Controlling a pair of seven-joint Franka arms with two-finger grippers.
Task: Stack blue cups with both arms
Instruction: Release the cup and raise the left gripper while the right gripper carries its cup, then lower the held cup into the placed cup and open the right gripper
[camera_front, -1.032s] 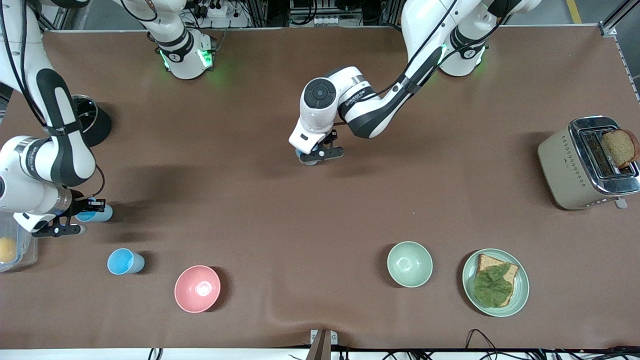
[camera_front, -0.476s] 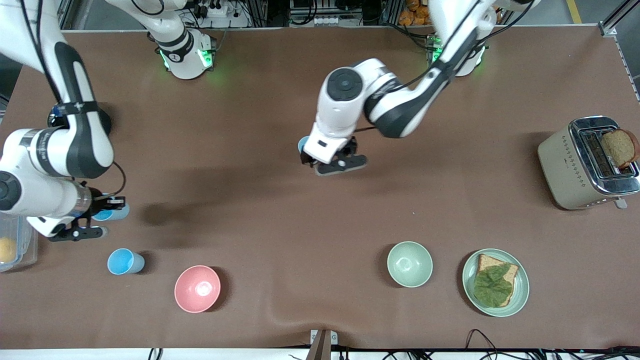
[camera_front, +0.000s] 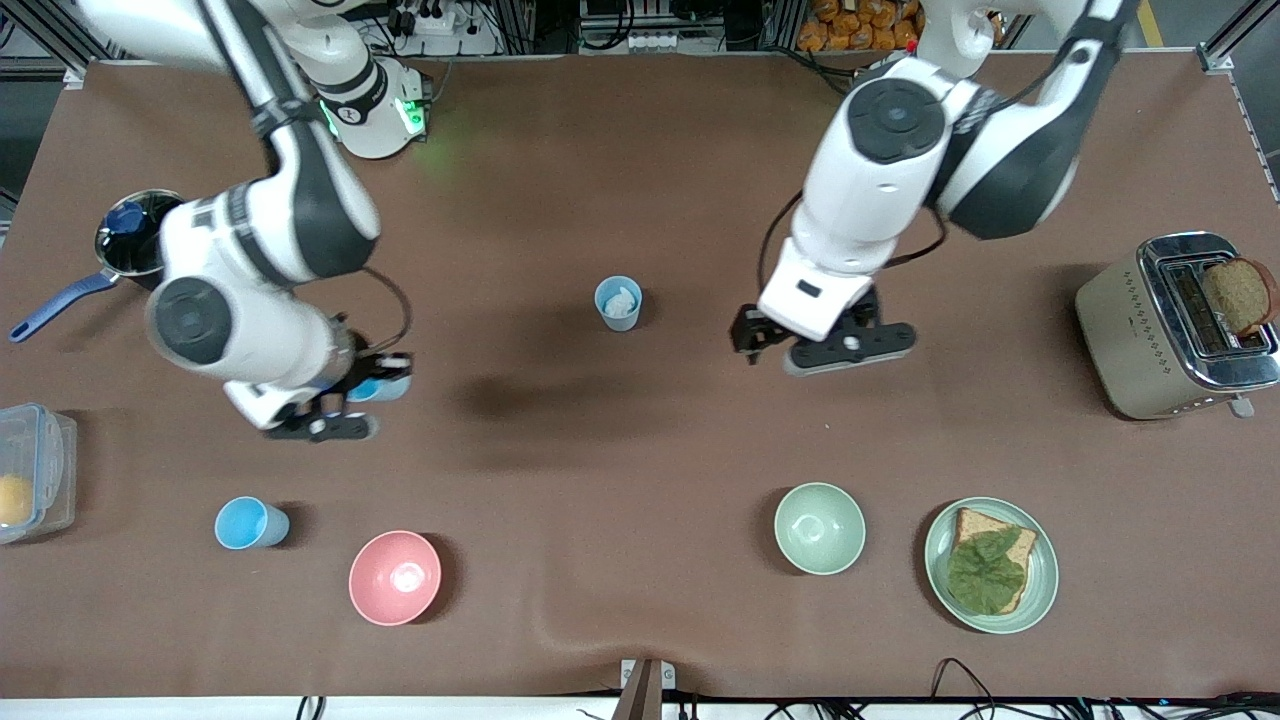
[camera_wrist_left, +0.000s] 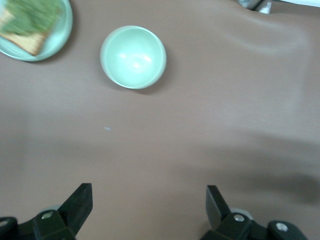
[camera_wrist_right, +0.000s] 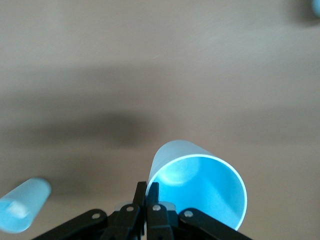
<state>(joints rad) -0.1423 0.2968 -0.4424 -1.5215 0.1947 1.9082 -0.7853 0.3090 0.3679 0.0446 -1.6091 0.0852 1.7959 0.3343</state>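
Note:
The blue cup in my right gripper will be let go inside the blue cup (camera_front: 619, 299) (camera_wrist_right: 17, 213) standing in the middle of the table.
My right gripper (camera_front: 356, 396) is shut on the rim of a blue cup (camera_front: 388, 388) and holds it in the air over bare table; the right wrist view shows the cup (camera_wrist_right: 200, 187) pinched by its wall between my fingers (camera_wrist_right: 146, 190). A second blue cup (camera_front: 619, 302) stands upright in the middle of the table. A third blue cup (camera_front: 250, 523) stands nearer the front camera, toward the right arm's end. My left gripper (camera_front: 808, 340) is open and empty, up over bare table beside the middle cup; it shows open in the left wrist view (camera_wrist_left: 148, 199).
A pink bowl (camera_front: 394, 577), a pale green bowl (camera_front: 819, 527) and a plate with bread and lettuce (camera_front: 1040, 590) lie near the front edge. A toaster (camera_front: 1130, 330) stands at the left arm's end. A pan (camera_front: 130, 240) and a plastic box (camera_front: 40, 470) are at the right arm's end.
My left gripper let go of the middle cup, rose and moved toward the left arm's end. My right gripper lifted its cup and carried it toward the middle of the table.

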